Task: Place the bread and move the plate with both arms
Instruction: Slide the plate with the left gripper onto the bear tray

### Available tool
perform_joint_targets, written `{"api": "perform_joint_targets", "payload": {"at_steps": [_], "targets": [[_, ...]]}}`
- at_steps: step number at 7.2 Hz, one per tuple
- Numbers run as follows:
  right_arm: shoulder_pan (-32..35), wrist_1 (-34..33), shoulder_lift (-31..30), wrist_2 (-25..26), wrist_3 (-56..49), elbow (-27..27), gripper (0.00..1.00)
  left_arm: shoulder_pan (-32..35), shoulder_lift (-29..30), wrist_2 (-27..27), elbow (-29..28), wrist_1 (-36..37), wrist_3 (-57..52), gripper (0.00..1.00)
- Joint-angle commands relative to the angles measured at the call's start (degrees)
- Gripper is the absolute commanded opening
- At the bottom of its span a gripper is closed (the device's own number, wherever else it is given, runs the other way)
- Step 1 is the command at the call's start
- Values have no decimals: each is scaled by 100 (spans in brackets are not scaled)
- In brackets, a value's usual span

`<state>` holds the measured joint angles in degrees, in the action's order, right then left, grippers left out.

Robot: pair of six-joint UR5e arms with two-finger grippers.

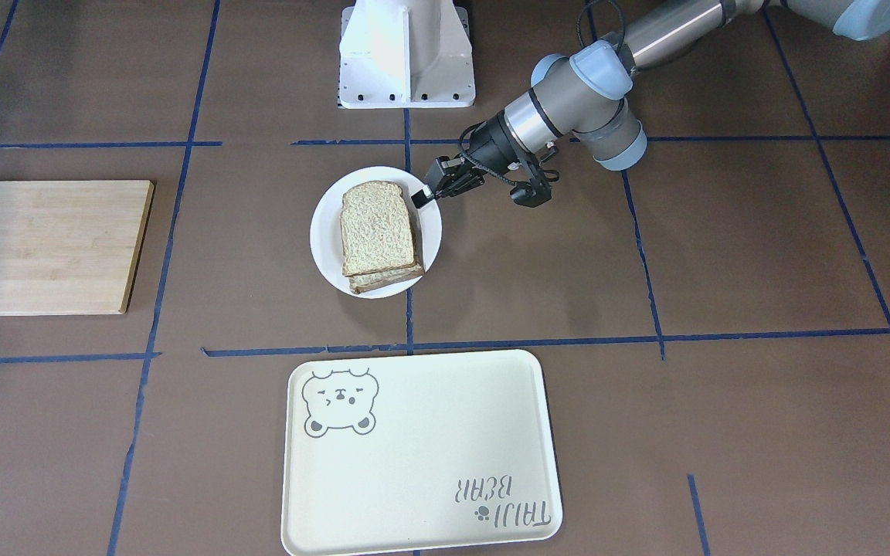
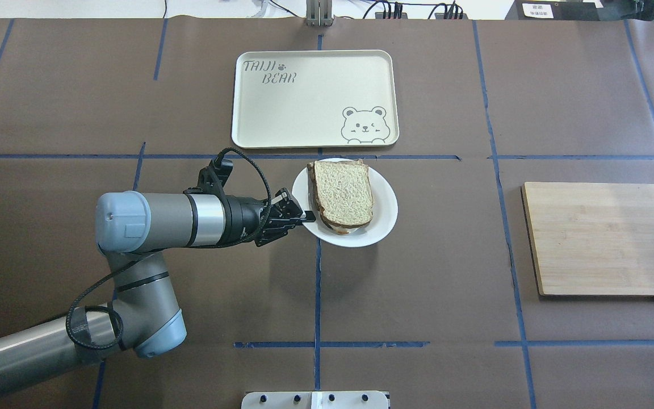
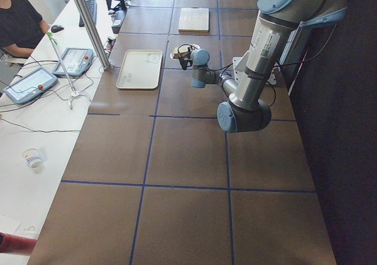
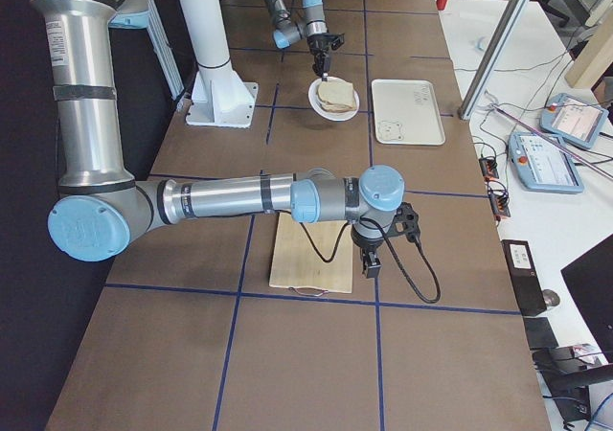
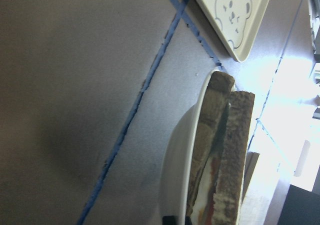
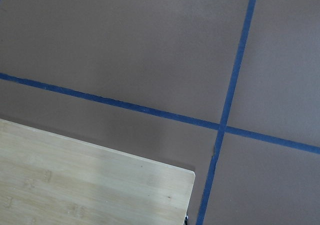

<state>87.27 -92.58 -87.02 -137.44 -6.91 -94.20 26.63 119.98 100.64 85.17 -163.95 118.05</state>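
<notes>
Next, I release the white plate from my left gripper on the cream tray [image 1: 430, 451], between the bear drawing and the lettering.
The bread [image 1: 378, 228] is a speckled grey-tan slice lying on top of a second slice on the white plate [image 1: 325, 247], in the middle of the table. Both show in the overhead view, the bread [image 2: 343, 193] and the plate [image 2: 386, 210]. My left gripper [image 1: 422, 198] lies level at the plate's rim on the robot's left side, its jaws closed over the rim [image 2: 306, 216]. The left wrist view shows the plate's rim [image 5: 175, 175] and the stacked slices [image 5: 232, 155] edge-on. My right gripper [image 4: 369, 270] hangs over the table just past the wooden board's edge; whether it is open or shut I cannot tell.
A cream tray with a bear drawing [image 2: 315, 102] lies just beyond the plate on the operators' side. A wooden cutting board [image 2: 605, 238] lies on the robot's right. The white pedestal base [image 1: 406, 54] stands behind the plate.
</notes>
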Motion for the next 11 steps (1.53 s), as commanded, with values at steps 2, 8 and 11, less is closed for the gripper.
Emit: {"api": "perform_joint_targets", "payload": {"at_steps": [2, 8, 11], "targets": [[0, 3, -60, -2, 23, -2, 100, -17, 437, -1289, -745, -577, 403, 0], [0, 3, -43, -2, 32, -2, 100, 694, 1588, -2110, -2906, -401, 1097, 0], [0, 3, -17, 15, 14, 7, 100, 695, 1871, -2110, -3419, -339, 1097, 4]]}}
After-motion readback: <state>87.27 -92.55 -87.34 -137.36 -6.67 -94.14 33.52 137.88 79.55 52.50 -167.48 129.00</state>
